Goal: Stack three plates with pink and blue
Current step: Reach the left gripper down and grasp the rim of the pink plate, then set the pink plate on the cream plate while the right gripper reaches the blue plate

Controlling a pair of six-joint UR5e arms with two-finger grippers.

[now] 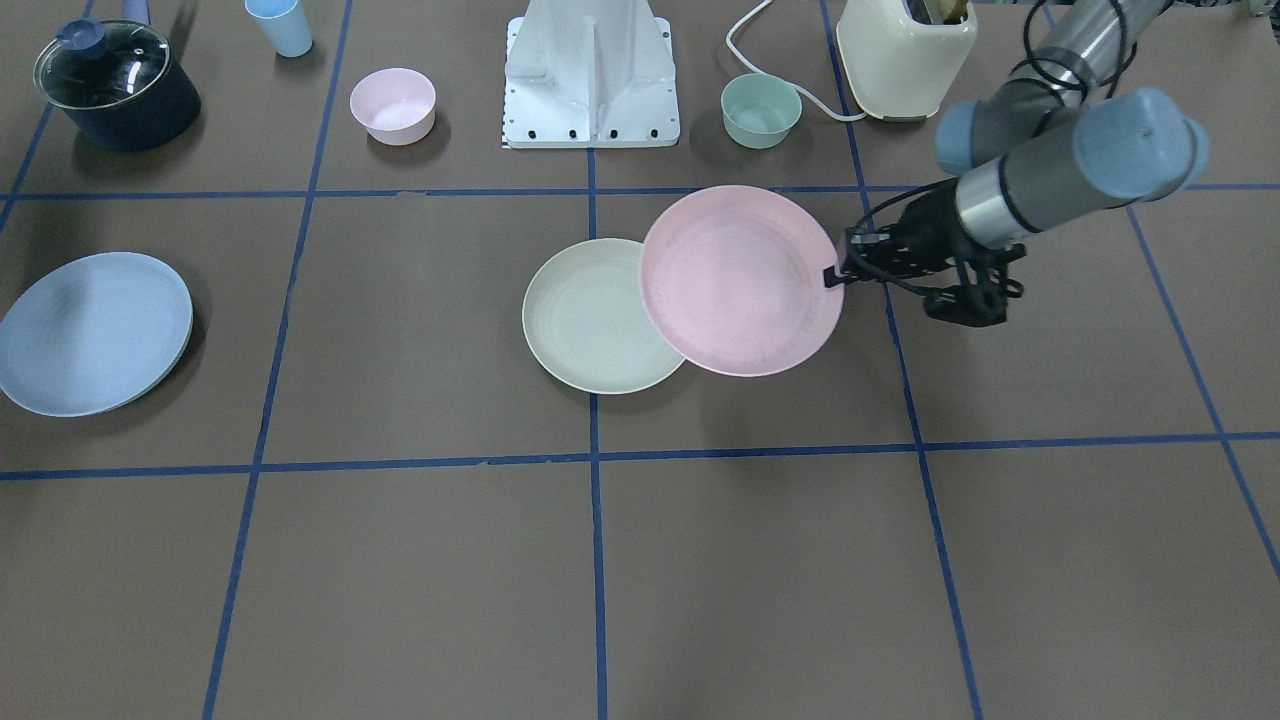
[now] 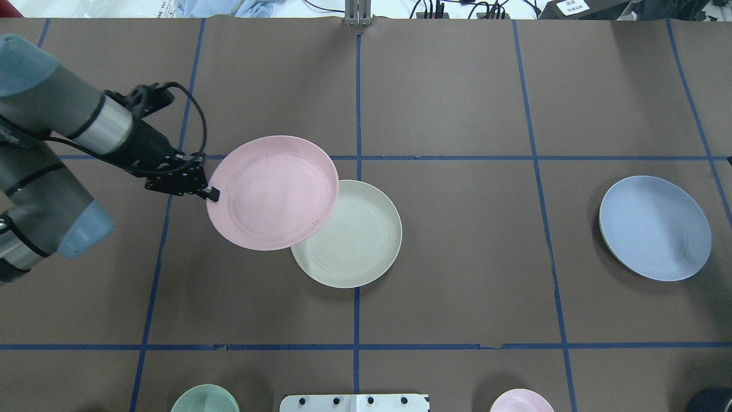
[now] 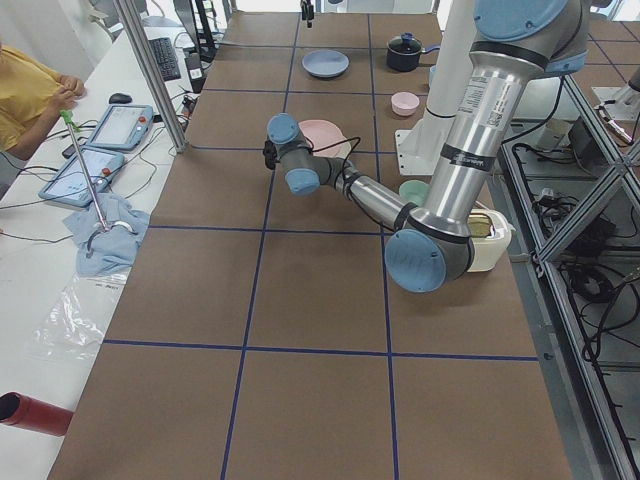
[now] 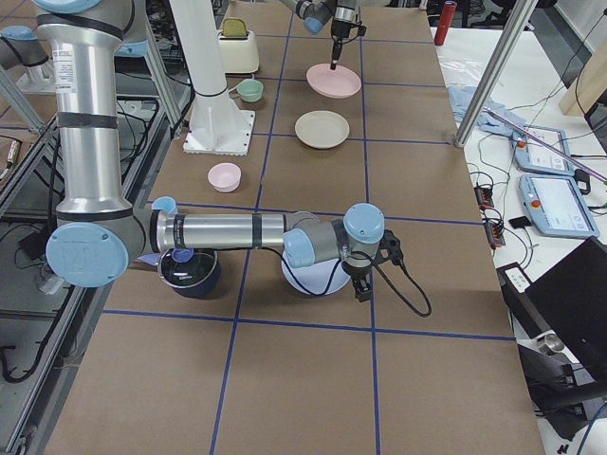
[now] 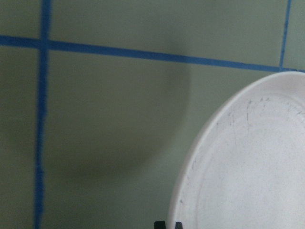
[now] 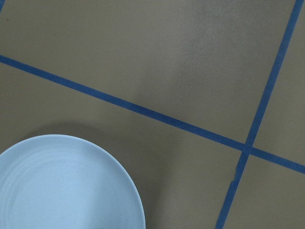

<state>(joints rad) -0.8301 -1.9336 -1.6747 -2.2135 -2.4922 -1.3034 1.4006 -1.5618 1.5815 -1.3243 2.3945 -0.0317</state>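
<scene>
My right gripper will next grab the pale blue plate by the plate's outer rim (image 1: 4, 362) (image 6: 143, 217), on the side farthest from the cream-white plate.
My left gripper (image 1: 833, 275) (image 2: 211, 193) is shut on the near rim of the pale pink plate (image 1: 740, 280) (image 2: 273, 191) and holds it lifted, tilted, partly over the cream-white plate (image 1: 585, 320) (image 2: 357, 240), which lies flat mid-table. The left wrist view shows the pink plate (image 5: 248, 167) above its shadow. The pale blue plate (image 1: 90, 332) (image 2: 655, 228) lies alone at the robot's right. My right gripper (image 4: 361, 287) shows in the exterior right view, beside the blue plate (image 4: 318, 277), and its tip at the edge of the left and top views; it is open. The right wrist view shows the blue plate (image 6: 62, 186), no fingers.
Along the robot's side stand a small pink bowl (image 1: 393, 105), a mint-green bowl (image 1: 761, 110), a cream toaster (image 1: 905, 55), a lidded dark pot (image 1: 115, 85), a blue cup (image 1: 280, 25) and the white robot base (image 1: 592, 80).
</scene>
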